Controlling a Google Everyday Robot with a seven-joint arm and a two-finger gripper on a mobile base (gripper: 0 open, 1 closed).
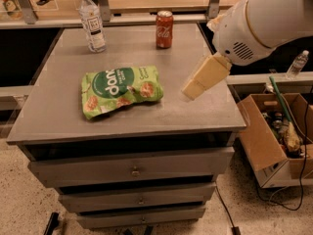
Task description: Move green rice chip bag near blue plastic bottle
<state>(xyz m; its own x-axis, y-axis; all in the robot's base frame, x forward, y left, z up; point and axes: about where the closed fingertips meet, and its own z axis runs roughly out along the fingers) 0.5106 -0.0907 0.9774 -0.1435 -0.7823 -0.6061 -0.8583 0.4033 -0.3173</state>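
The end of the green rice chip bag [150,84] points toward the cardboard box. My gripper should close on that end.
The green rice chip bag [121,90] lies flat in the middle of the grey cabinet top [58,116]. It is crinkled, with a dark-green circle and orange chip pictures. The plastic bottle [92,21], clear with a white cap and white label, stands upright at the back left. My gripper [191,90] hangs over the right part of the top, to the right of the bag and apart from it. It holds nothing that I can see.
A red cola can [164,29] stands at the back centre. The cabinet has several drawers [132,170] below. An open cardboard box [274,141] with clutter sits on the floor to the right. A second bottle [297,64] stands on a ledge at right.
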